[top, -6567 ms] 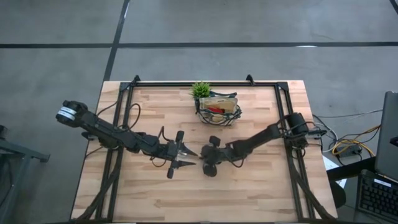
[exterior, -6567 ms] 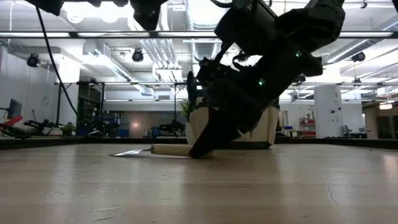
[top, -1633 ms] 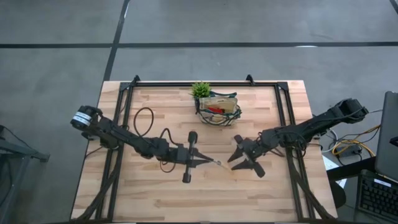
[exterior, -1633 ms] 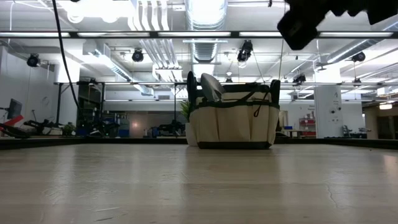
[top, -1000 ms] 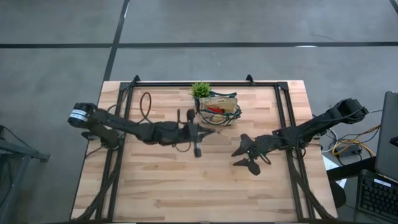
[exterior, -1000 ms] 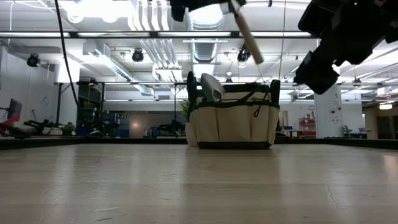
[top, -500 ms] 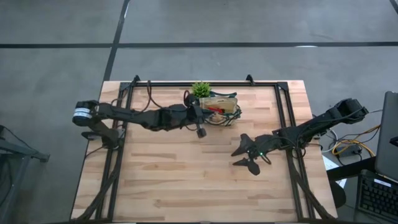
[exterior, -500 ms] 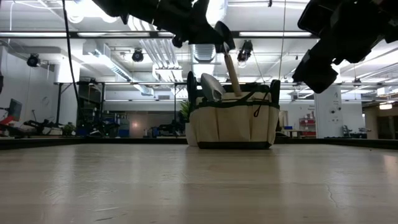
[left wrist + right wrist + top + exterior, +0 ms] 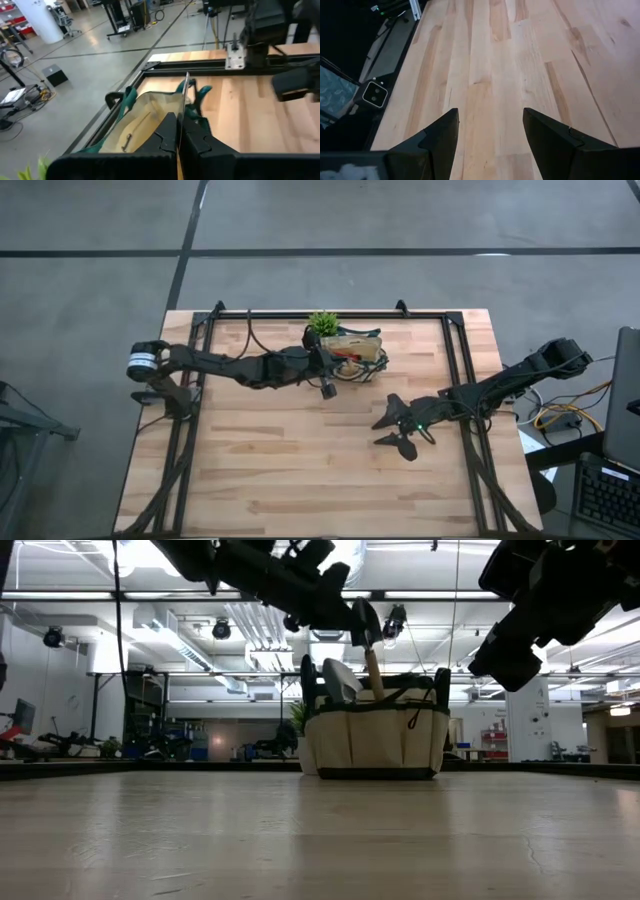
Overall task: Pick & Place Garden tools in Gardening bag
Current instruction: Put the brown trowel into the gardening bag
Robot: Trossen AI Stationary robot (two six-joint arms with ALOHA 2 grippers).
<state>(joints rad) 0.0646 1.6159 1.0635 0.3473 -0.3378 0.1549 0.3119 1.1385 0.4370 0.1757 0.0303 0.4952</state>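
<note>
Next, my left gripper releases the garden tool with the wooden handle at the gardening bag's near rim [image 9: 346, 376], next to the green trim.
The gardening bag [image 9: 375, 740], beige with green trim, stands at the table's far middle [image 9: 352, 356]. A silver trowel head [image 9: 338, 680] sticks up out of it and a red lump [image 9: 345, 357] lies inside. My left gripper [image 9: 355, 618] hovers at the bag's left rim [image 9: 325, 372], shut on a wooden-handled garden tool [image 9: 373, 670]. The tool's lower end is hidden behind the bag's rim. My right gripper [image 9: 382, 433] hangs open over bare table at the right, holding nothing [image 9: 490, 130]. My left gripper pinches the tool's thin metal head [image 9: 185, 95] between its two fingers, coming almost level from the table's left. The blade shows edge-on above the fingers. The wooden handle [image 9: 374, 675] hangs nearly upright below them, down into the bag's opening, clear of the table.
A small green plant [image 9: 322, 323] stands just left of the bag at the far edge. A black metal frame [image 9: 330, 312] runs along the far and side edges. Bare wooden table [image 9: 300, 470] lies in front of the bag.
My left gripper has swung toward the table's far edge and sunk a little, carrying the tool to the bag. The handle slanted clear above the bag before. Now it hangs nearly upright with its lower end behind the bag's rim.
</note>
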